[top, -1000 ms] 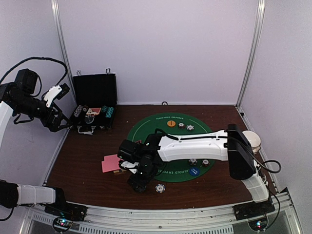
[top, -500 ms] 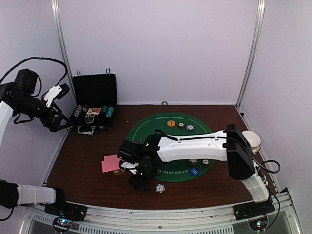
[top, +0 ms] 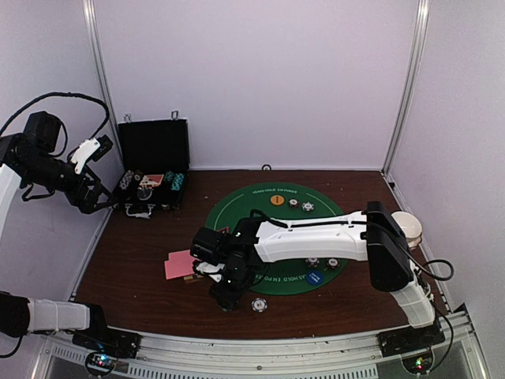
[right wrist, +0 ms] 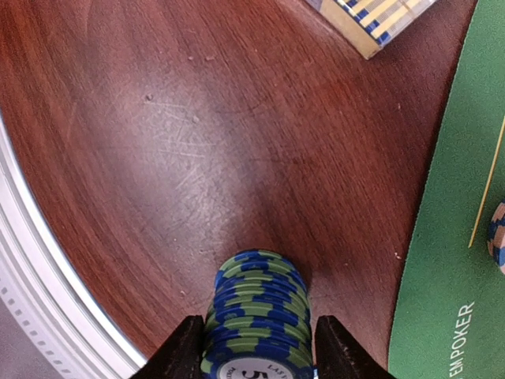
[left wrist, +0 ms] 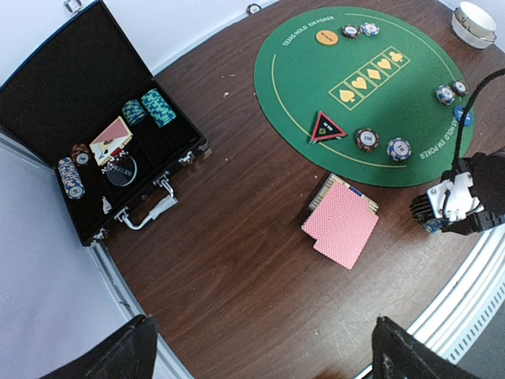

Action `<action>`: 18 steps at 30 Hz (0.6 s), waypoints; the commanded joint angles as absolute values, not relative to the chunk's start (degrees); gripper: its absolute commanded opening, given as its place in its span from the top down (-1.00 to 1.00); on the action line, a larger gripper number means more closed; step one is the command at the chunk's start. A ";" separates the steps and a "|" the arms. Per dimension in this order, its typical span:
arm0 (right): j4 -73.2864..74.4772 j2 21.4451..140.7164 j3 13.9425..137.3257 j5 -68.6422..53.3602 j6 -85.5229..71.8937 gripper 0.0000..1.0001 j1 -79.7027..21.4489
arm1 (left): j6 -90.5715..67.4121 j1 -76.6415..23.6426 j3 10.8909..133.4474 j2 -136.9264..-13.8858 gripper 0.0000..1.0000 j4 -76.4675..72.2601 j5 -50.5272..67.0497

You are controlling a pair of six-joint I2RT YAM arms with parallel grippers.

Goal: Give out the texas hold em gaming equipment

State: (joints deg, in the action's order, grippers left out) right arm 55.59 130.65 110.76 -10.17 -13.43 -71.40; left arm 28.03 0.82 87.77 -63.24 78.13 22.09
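Observation:
The blue-green chip stack has my right gripper too low around it, so I should open, rise a little and take only the top few chips (right wrist: 256, 359) to the mat.
My right gripper (top: 224, 295) is low over the table, just off the near left edge of the green mat (top: 276, 237). In the right wrist view it (right wrist: 257, 357) is shut on a stack of blue-green striped poker chips (right wrist: 256, 304). Pink-backed cards (top: 180, 264) lie left of it and also show in the left wrist view (left wrist: 341, 223). One chip (top: 259, 304) lies by the mat's near edge. On the mat are an orange disc (top: 277, 200), a blue disc (top: 315, 278), a triangular marker (left wrist: 327, 126) and several chips (left wrist: 366, 140). My left gripper (top: 95, 197) is open, high at the left.
The open black case (top: 150, 170) stands at the back left with chips and cards inside (left wrist: 87, 134). A yellow-blue card box (right wrist: 371, 20) lies under the pink cards. A white cup (top: 407, 225) sits at the right edge. The metal table rim (right wrist: 47, 316) runs close to my right gripper.

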 commanded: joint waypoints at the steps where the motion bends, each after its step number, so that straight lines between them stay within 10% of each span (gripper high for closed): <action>1: 57.00 129.93 112.87 -9.60 -13.17 0.01 -71.82 | 28.87 1.14 88.07 -62.39 -0.95 77.98 22.85; 13: 60.64 128.09 115.93 -8.01 -12.48 0.46 -72.25 | 29.00 1.14 87.98 -62.05 -0.95 78.03 22.73; 18: 63.24 129.94 116.85 -6.79 -12.05 -0.41 -72.26 | 28.95 1.19 87.89 -62.07 -0.95 78.01 23.15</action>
